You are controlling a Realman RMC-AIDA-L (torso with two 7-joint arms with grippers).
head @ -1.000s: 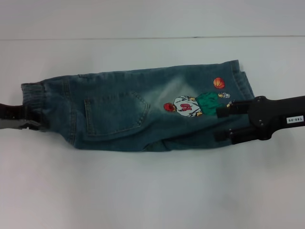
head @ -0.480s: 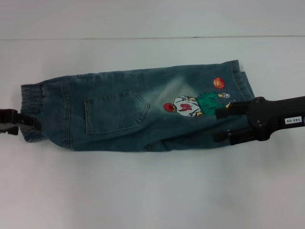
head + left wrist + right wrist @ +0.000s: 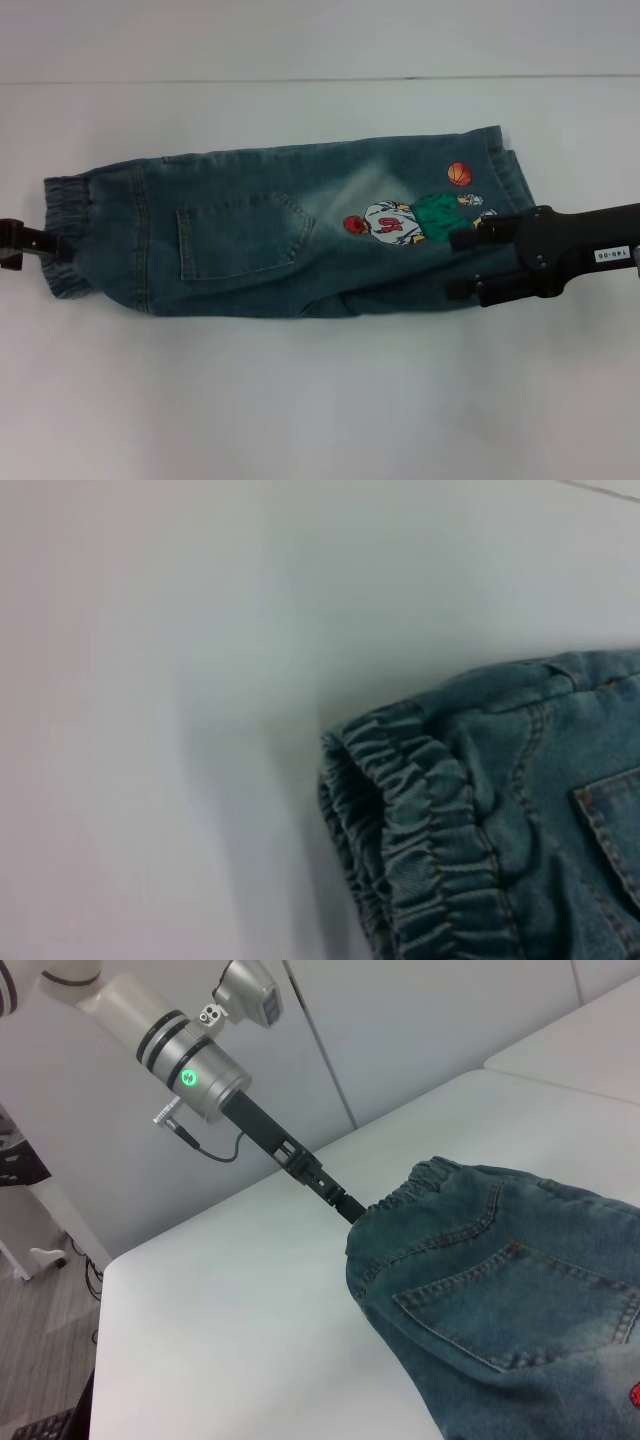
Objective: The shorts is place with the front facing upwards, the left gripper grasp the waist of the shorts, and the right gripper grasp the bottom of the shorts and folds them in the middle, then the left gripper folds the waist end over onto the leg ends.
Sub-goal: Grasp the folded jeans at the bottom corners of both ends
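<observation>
Next, my open left gripper should move farther in, as only its fingertips reach the shorts' elastic waist, and close on the waist (image 3: pixel 86 246) before lifting it off the table.
The shorts (image 3: pixel 250 240) lie flat on the white table, folded lengthwise, with the pocket and the embroidered player facing up. The waist end (image 3: pixel 68 235) points left and the leg ends (image 3: pixel 505 175) point right. My left gripper (image 3: pixel 35 252) sits at the far left, just off the elastic band, open and holding nothing. The right wrist view shows a thin finger of the left gripper (image 3: pixel 335 1195) reaching to the band's edge. Its own wrist view shows the waistband (image 3: pixel 420 820), part of the pocket and the table. My right gripper (image 3: pixel 462 265) rests over the leg part, fingers spread, open.
The white table (image 3: pixel 300 400) has a seam line along the back (image 3: pixel 300 79). In the right wrist view the left arm's silver wrist (image 3: pixel 190 1055) with a green light hangs over the table corner, with floor beyond the table edge (image 3: pixel 95 1340).
My left gripper has slid left off the waistband, which has settled flat on the table. The right gripper has barely moved.
</observation>
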